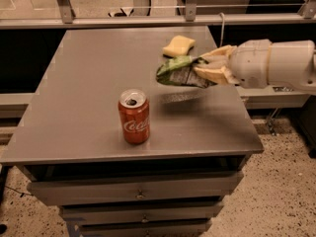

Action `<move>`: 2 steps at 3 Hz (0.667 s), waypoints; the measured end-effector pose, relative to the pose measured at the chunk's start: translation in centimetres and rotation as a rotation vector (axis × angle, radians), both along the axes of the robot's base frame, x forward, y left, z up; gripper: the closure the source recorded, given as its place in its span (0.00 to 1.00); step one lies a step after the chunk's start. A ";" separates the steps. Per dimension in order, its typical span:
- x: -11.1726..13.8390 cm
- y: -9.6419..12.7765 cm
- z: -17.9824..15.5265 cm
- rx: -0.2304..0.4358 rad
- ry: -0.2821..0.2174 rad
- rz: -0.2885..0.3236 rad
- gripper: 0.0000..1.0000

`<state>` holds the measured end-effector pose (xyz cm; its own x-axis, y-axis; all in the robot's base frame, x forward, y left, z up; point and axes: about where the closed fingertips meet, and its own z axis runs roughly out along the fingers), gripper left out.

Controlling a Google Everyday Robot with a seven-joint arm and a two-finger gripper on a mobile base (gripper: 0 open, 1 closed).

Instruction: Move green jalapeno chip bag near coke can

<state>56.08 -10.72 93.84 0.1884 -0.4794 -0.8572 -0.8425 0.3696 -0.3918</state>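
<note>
Next, I release the green jalapeno chip bag on the grey table snug (170,118) against the coke can's shadowed side.
The green jalapeno chip bag (178,73) is a crumpled shiny green foil bag held in the air above the right part of the grey table (89,83). My gripper (210,70) reaches in from the right on a white arm and is shut on the bag's right end. The coke can (134,116) is red with white script and a silver top. It stands upright near the table's front edge, below and left of the bag. The bag's shadow falls on the tabletop right of the can.
A pale yellow sponge (178,46) lies on the table behind the bag. A metal rail (148,19) runs behind the table. Drawers (140,194) sit under the tabletop. Speckled floor lies to the right.
</note>
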 end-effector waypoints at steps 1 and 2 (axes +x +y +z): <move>-3.4 -2.3 -1.0 -0.018 0.017 0.008 1.00; -6.2 -4.1 -2.2 -0.022 0.026 0.023 1.00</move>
